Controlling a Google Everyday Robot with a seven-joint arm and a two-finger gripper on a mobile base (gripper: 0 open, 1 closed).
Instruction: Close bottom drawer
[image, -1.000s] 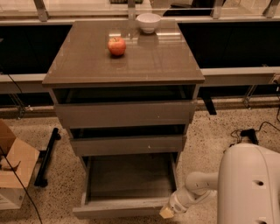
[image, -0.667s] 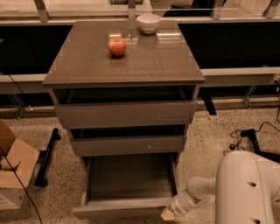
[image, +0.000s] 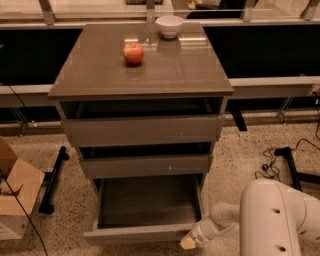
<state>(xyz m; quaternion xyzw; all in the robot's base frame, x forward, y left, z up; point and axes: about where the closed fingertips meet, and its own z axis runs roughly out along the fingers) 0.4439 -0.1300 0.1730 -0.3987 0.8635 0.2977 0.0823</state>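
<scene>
I need to push the front of the bottom drawer in close beneath the middle drawer (image: 136, 200). My gripper needs to let go of the bottom drawer partway, while it is still open, and then push it in further.
The bottom drawer (image: 142, 233) of the grey-brown cabinet stands pulled far out, its shallow grey tray (image: 147, 200) empty. Its flat front runs along the lower edge of the view. My gripper (image: 188, 243) sits at the drawer front's right end, low at the bottom of the frame, at the tip of my white arm (image: 272, 220). The middle drawer (image: 145, 165) and the top drawer (image: 142, 130) above it stand slightly out.
A red apple (image: 133, 53) and a white bowl (image: 169, 25) sit on the cabinet top (image: 165, 70). A cardboard box (image: 12, 197) stands on the floor at the left. Cables and a black stand foot (image: 287, 167) lie at the right.
My arm has shifted slightly to the left and lower at the drawer front's right end. The drawer stands slightly less far out than before.
</scene>
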